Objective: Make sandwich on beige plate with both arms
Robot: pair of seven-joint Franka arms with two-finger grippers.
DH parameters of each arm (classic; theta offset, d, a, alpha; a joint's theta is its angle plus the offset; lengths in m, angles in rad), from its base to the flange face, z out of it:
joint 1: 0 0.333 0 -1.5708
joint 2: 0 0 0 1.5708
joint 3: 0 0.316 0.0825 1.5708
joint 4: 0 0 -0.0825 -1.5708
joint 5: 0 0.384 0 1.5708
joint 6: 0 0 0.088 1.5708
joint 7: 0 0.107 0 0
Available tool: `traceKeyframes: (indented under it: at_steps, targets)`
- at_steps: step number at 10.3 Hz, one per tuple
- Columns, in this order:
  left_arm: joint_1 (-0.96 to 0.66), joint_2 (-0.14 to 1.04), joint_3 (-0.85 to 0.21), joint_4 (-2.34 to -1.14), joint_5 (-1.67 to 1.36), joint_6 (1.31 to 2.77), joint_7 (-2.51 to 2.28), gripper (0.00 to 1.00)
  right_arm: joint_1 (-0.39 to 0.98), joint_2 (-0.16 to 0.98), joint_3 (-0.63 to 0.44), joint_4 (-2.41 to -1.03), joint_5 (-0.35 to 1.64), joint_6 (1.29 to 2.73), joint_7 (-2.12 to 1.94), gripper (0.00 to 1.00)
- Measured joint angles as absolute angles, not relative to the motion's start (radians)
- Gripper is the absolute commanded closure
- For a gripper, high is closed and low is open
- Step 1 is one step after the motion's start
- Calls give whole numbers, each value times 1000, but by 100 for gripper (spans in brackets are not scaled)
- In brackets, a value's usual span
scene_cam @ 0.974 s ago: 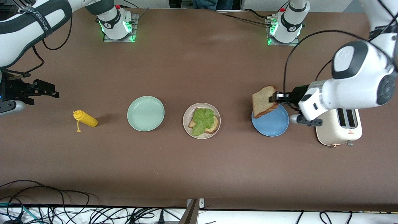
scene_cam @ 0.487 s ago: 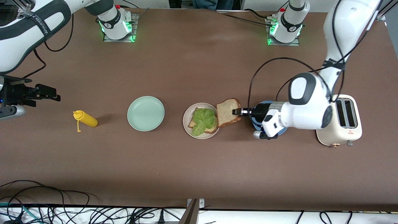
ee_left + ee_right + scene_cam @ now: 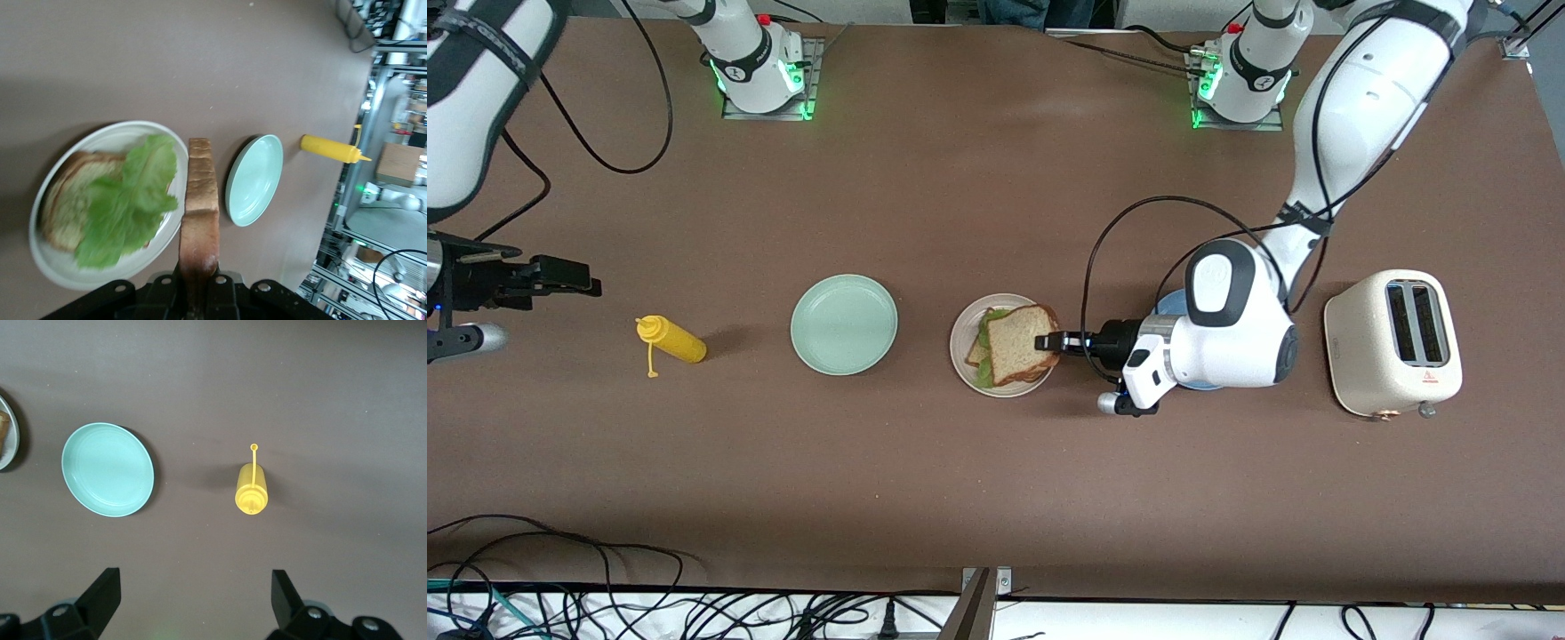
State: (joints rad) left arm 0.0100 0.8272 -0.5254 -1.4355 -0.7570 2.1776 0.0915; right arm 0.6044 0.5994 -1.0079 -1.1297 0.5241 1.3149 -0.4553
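Next, I release the bread slice in my left gripper on top of the green lettuce leaf (image 3: 1004,337) (image 3: 132,203) on the beige plate.
The beige plate (image 3: 959,340) lies mid-table with a brown bread slice (image 3: 67,200) on it and a ruffled green lettuce leaf (image 3: 130,207) on top of that. My left gripper (image 3: 1049,342) is shut on the crust edge of a second bread slice (image 3: 1018,342), which it holds over the plate so that it covers most of the lettuce (image 3: 984,330) in the front view. In the left wrist view this slice (image 3: 200,213) shows edge-on between the shut jaws of the left gripper (image 3: 198,290). My right gripper (image 3: 591,283) waits open over the table at the right arm's end, also open in its own view (image 3: 193,583).
A mint green plate (image 3: 844,324) lies beside the beige plate toward the right arm's end, then a yellow mustard bottle (image 3: 671,340) standing upright. A blue plate (image 3: 1169,302) is mostly hidden under the left arm. A cream toaster (image 3: 1392,342) stands at the left arm's end.
The left arm has carried the bread slice from over the blue plate across to over the beige plate and lowered it over the lettuce. The right gripper has barely moved.
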Motion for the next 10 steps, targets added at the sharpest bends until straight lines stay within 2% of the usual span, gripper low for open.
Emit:
traceKeyframes:
  at_steps: [2, 5, 6, 7, 8, 10]
  targets:
    - [4, 872, -525, -1435, -905, 2180, 250, 100, 493, 495, -751, -1126, 351, 1360, -377, 0]
    - [-9, 882, -525, -1453, -929, 2180, 288, 100, 257, 419, -420, -1131, 207, 1387, -327, 0]
    - [-8, 885, -523, -1475, -929, 2180, 331, 91, 161, 395, -300, -1151, 150, 1407, -314, 0]
    - [-4, 888, -520, -1498, -932, 2180, 375, 40, 87, 367, -204, -1180, 100, 1423, -301, 0]
    - [2, 890, -516, -1516, -940, 2180, 408, 0, 45, 336, -145, -1219, 67, 1445, -288, 0]
    - [10, 892, -513, -1525, -941, 2180, 428, 0, 12, 261, -102, -1346, 48, 1545, -278, 0]
